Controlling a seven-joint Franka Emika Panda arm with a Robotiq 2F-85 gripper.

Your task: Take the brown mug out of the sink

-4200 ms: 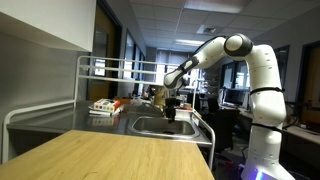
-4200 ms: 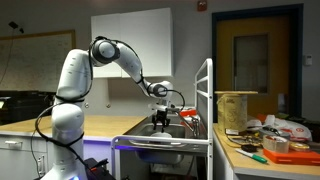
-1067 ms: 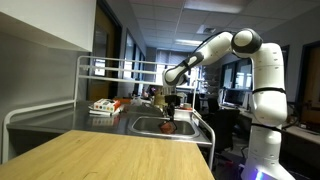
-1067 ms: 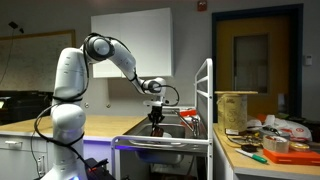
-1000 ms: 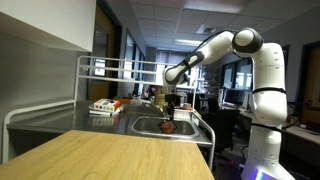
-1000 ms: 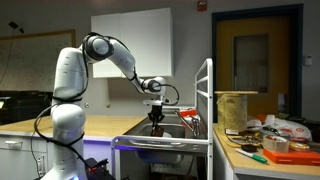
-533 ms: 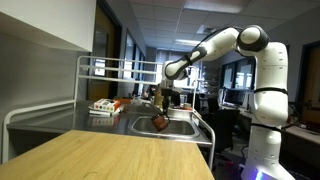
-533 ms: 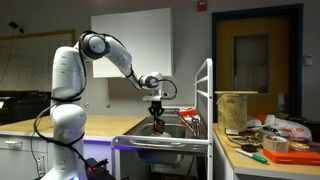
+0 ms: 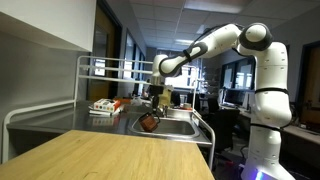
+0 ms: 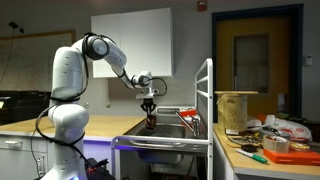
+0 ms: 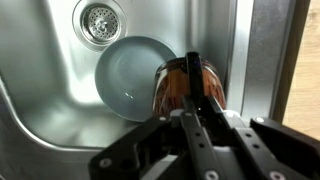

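Observation:
I will set the brown mug on the steel surface (image 9: 126, 118) between the sink basin and the boxes.
The brown mug (image 11: 176, 90) hangs from my gripper (image 11: 195, 72), which is shut on its handle. In both exterior views the mug (image 9: 150, 122) (image 10: 150, 123) is raised above the steel sink (image 9: 172, 128), under the gripper (image 9: 153, 104) (image 10: 148, 107). In the wrist view the mug is over the sink's right wall (image 11: 235, 60), close to the steel rim. The mug's lower part is hidden behind my fingers (image 11: 194, 85).
A round grey bowl (image 11: 130, 75) lies in the sink basin beside the drain (image 11: 100, 18). A wooden counter (image 9: 110, 158) runs in front of the sink. A metal rack (image 9: 95, 75) with boxes (image 9: 105, 106) stands beside it. A cluttered table (image 10: 265, 145) lies beyond the rack frame.
The arm has lifted the mug out of the basin and carried it sideways toward the sink's edge. The grip has closed on it.

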